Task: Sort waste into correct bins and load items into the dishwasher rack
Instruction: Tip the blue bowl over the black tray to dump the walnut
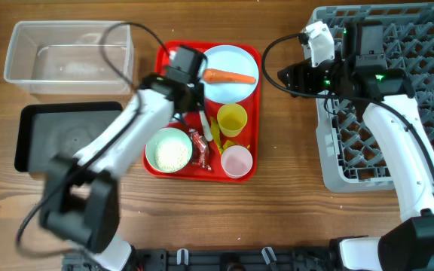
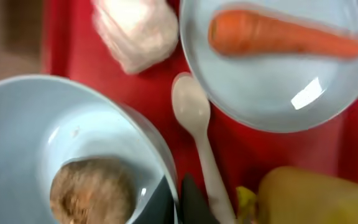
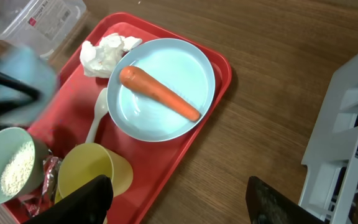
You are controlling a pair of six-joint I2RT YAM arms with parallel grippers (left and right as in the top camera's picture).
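My left gripper should release the pale blue bowl on the red tray [image 1: 170,99] [image 2: 92,127] between the crumpled napkin and the rice.
My left gripper [image 2: 178,200] is shut on the rim of a pale blue bowl [image 2: 36,124] that holds a small brown lump [image 2: 92,190], above the flat red tray [image 1: 253,113]. In the overhead view the left arm hides this bowl. On the tray lie a pale blue plate [image 1: 226,92] with an orange carrot [image 1: 230,77], a white spoon [image 2: 194,124], a crumpled napkin [image 2: 135,31], a yellow cup [image 1: 232,119], a pink cup [image 1: 236,160], wrappers [image 1: 200,143] and a bowl of rice [image 1: 170,153]. My right gripper [image 3: 182,202] is open and empty over the wood beside the tray.
The clear tub [image 1: 66,56] stands at the back left, with the black tray [image 1: 70,139] in front of it. The grey dishwasher rack [image 1: 405,90] fills the right side, with the right arm over its left edge.
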